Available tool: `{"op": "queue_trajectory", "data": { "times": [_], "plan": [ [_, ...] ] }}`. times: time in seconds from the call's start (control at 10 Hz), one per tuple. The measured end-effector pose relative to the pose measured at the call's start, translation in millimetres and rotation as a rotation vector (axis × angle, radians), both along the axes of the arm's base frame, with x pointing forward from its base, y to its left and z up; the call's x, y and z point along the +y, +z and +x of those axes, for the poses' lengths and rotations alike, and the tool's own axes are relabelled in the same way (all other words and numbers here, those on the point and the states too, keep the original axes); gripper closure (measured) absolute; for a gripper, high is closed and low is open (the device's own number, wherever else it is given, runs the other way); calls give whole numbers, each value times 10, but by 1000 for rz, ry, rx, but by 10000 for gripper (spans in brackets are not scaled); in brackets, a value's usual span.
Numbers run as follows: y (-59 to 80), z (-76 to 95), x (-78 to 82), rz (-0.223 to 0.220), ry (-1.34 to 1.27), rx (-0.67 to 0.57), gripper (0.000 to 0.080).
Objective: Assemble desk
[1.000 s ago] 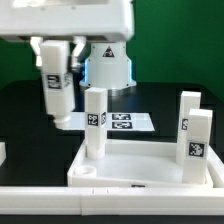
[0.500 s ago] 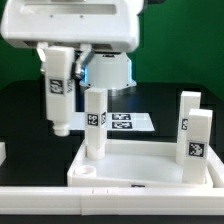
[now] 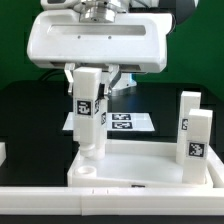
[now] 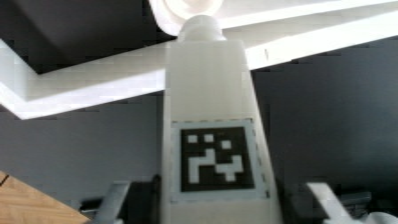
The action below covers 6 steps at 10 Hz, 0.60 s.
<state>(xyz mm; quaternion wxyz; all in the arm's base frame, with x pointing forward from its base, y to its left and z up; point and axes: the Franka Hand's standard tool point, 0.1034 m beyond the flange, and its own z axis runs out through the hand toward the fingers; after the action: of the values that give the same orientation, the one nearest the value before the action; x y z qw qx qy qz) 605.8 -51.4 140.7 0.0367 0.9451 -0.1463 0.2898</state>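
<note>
Next, my gripper lets go of the white desk leg, standing upright in the empty round socket at the slab's front corner (image 3: 86, 171) (image 4: 191, 6).
My gripper (image 3: 88, 82) is shut on a white desk leg (image 3: 86, 108) with a black-and-white tag and holds it upright over the left end of the white desk slab (image 3: 150, 165). In the exterior view it overlaps a second leg (image 3: 102, 120) standing on the slab just behind it. Two more legs (image 3: 190, 112) (image 3: 200, 140) stand at the slab's right end. In the wrist view the held leg (image 4: 217, 110) runs up from my gripper (image 4: 217, 205) and its tip lies over a round socket (image 4: 178, 10) of the slab (image 4: 311, 45).
The marker board (image 3: 128, 122) lies on the black table behind the slab. A long white border rail (image 3: 110, 200) runs along the front. The green backdrop stands behind the arm.
My gripper has moved towards the exterior view's right and lower with the leg, from left of the standing leg to directly in front of it, over the slab.
</note>
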Motion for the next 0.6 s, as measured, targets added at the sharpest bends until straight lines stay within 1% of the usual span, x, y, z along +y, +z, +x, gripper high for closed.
{"op": "queue_trajectory", "data": {
  "times": [0.2, 0.4, 0.5, 0.6],
  "plan": [
    [-44, -25, -28, 0, -4, 10, 514],
    [-71, 26, -52, 5, -7, 21, 514],
    [-98, 34, -79, 3, -12, 23, 514],
    [-156, 35, -63, 1, -10, 30, 514]
  ]
}}
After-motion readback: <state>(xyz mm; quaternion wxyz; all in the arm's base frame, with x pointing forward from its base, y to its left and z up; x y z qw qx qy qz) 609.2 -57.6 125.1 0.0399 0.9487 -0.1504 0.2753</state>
